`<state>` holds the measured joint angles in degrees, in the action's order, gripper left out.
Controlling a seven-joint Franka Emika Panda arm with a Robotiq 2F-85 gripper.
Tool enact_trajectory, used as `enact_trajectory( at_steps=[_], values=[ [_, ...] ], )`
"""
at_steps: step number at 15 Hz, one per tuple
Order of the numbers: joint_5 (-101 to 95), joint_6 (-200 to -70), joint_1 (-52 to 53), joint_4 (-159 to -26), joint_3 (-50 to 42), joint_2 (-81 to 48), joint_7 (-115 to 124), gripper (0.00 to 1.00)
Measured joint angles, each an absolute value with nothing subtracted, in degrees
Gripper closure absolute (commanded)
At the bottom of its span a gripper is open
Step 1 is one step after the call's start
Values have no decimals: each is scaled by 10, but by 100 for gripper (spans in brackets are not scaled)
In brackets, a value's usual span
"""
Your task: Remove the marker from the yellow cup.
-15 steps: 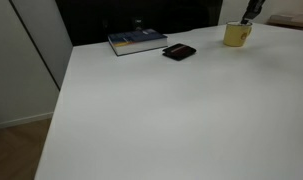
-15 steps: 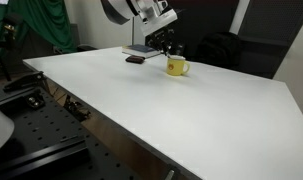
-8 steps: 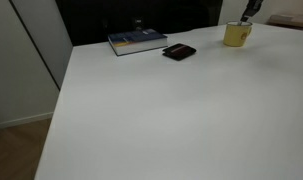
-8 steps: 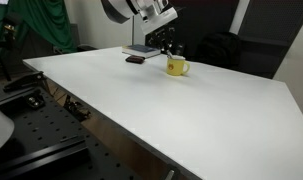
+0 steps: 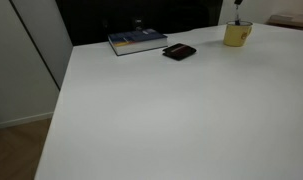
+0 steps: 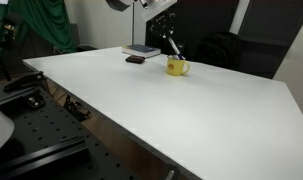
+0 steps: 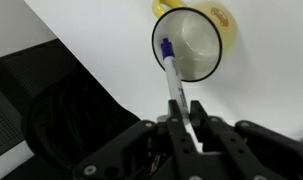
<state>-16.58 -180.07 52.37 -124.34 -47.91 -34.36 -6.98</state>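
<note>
I need to let go of the marker on the bare white table (image 5: 245,81) in front of the yellow cup. The marker is now held above the cup.
The yellow cup (image 5: 236,35) stands upright near the far edge of the white table, and it shows in both exterior views (image 6: 176,67). My gripper (image 7: 188,118) is shut on the white marker (image 7: 174,85) and holds it above the cup. In the wrist view the marker's dark blue end (image 7: 165,47) hangs over the cup's mouth (image 7: 196,45). In an exterior view the marker (image 6: 172,46) slants down from the gripper (image 6: 163,27) to just above the cup's rim. Whether the tip is still inside the cup I cannot tell.
A blue book (image 5: 137,41) and a flat black wallet-like item (image 5: 179,52) lie left of the cup near the table's far edge. Both also show in an exterior view, the book (image 6: 142,50) and the wallet (image 6: 136,60). The wide white table (image 5: 161,110) stretches toward the front.
My gripper has risen from the cup with the marker held in it, so the marker has lifted up and the arm is now mostly above the frame.
</note>
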Motion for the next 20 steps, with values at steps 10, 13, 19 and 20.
enact_trajectory(
  at_steps=[10,13,19,20],
  values=[
    [-14,-1565,365,-1224,-230,-133,-247,96],
    [90,-1511,261,-1234,-89,-121,-323,96],
    [275,-1423,93,-1257,113,-165,-455,96],
    [290,-1414,79,-1258,126,-176,-466,96]
  ],
)
